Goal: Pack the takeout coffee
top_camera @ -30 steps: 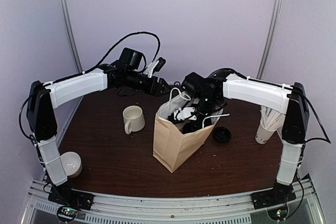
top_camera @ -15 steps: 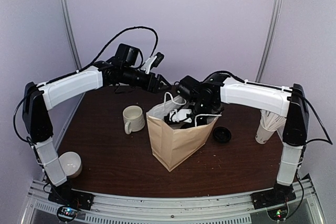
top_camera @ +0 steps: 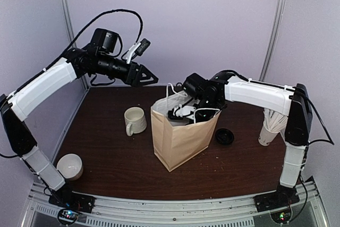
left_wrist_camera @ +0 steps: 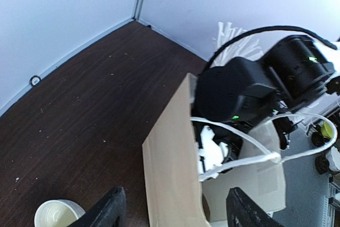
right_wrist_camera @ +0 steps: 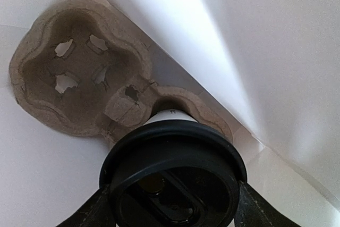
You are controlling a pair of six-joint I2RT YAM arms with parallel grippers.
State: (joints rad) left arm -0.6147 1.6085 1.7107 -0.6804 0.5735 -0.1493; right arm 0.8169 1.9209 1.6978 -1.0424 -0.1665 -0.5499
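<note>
The robot's left gripper needs to next go to the brown paper bag's far white handle [top_camera: 167, 92] [left_wrist_camera: 239, 164], on the side nearest the cream mug, and close on it.
The brown paper bag [top_camera: 180, 136] stands open in the middle of the table, its white handles up. My right gripper [top_camera: 187, 113] reaches down into its mouth. In the right wrist view the takeout coffee [right_wrist_camera: 172, 171], a white cup with a black lid, sits in a socket of a pulp cup carrier [right_wrist_camera: 79, 73] on the bag's floor. My right gripper [right_wrist_camera: 172, 206] is shut on the lid, with a finger [right_wrist_camera: 90, 211] pressed on each side. My left gripper [top_camera: 150, 78] hangs open and empty above and to the left of the bag [left_wrist_camera: 170, 174].
A cream mug [top_camera: 135, 120] stands left of the bag. A loose black lid [top_camera: 224, 136] lies to the bag's right, and beyond it stands a white cup of straws [top_camera: 271, 126]. A white bowl [top_camera: 70, 166] sits at the near left corner.
My left gripper has risen and drawn back to the left, away from the bag's mouth. The bag now stands more upright, with my right gripper still inside it.
</note>
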